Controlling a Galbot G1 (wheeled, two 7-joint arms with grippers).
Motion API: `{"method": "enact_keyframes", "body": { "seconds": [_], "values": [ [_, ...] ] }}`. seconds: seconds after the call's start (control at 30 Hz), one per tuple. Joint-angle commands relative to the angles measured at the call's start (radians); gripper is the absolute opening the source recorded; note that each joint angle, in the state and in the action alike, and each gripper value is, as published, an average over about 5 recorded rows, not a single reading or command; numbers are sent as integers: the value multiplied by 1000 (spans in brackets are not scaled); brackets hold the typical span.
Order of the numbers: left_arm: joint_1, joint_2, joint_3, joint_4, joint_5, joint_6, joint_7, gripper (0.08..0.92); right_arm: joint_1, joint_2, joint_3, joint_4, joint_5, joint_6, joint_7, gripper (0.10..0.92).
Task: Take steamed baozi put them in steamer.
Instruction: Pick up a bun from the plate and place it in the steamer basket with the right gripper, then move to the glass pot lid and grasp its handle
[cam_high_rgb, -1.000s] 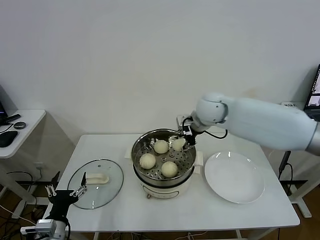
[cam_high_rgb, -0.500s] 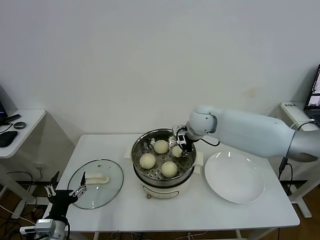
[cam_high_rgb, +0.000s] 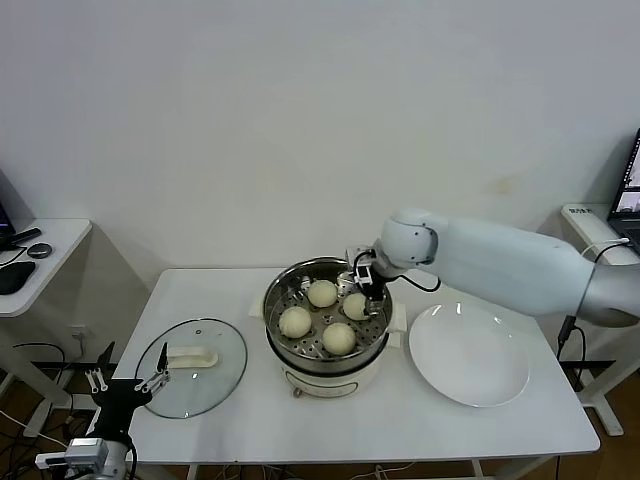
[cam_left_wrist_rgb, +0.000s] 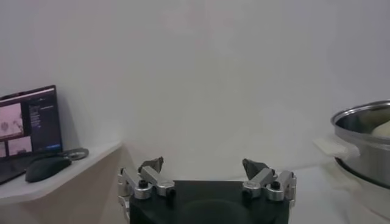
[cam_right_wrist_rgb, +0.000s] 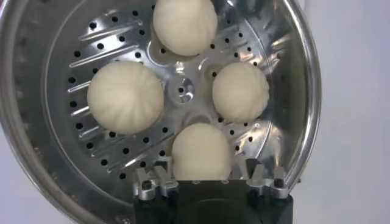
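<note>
The left gripper will next move to the white handle's bar (cam_high_rgb: 181, 357) on the glass lid and close on it, because the lid lifts by that bar.
The steamer (cam_high_rgb: 274, 300) stands mid-table, a shiny steel pot with a perforated tray (cam_right_wrist_rgb: 183, 91). Four cream-white baozi lie on the tray (cam_high_rgb: 322, 293) (cam_high_rgb: 355, 305) (cam_high_rgb: 295, 321) (cam_high_rgb: 339, 338). My right gripper (cam_high_rgb: 362, 282) reaches inside the pot's far right rim, its fingers around the right-hand bun. In the right wrist view that bun (cam_right_wrist_rgb: 201, 149) sits between the spread fingers (cam_right_wrist_rgb: 253, 173) of the right gripper (cam_right_wrist_rgb: 200, 172) with a gap on each side, resting on the tray. My left gripper (cam_high_rgb: 125, 385) is parked low off the table's front left corner, open and empty (cam_left_wrist_rgb: 203, 164).
A round glass lid with a white handle (cam_high_rgb: 190, 365) lies on the table left of the pot. A flat white plate (cam_high_rgb: 468, 352) lies to its right. A side table (cam_high_rgb: 45, 250) with a mouse stands far left.
The right gripper lowered the fourth bun into the pot onto the tray and is opening around it. The left arm kept its height.
</note>
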Motion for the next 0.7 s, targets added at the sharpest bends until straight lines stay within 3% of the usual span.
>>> {"method": "enact_keyframes", "body": {
  "seconds": [0.03,0.17,0.3,0.4,0.5,0.7],
  "values": [
    [-4,6,1,2,-7,-2,2,823,-8,-163,132,192,127,-49,98,819],
    [-9,11,2,9,-18,-16,6,823,-132,-284,282,286,233,-29,259,822],
    [-16,11,9,18,-27,-41,7,823,-497,-395,573,374,293,97,559,823],
    [-21,5,18,23,-32,-69,6,823,-830,-410,827,417,252,242,726,823],
    [-23,-3,29,24,-32,-89,5,823,-1190,-351,1125,435,145,399,766,823],
    [-27,-22,50,31,-6,-125,10,823,-1655,-62,1584,417,-131,752,724,823]
  ]
}}
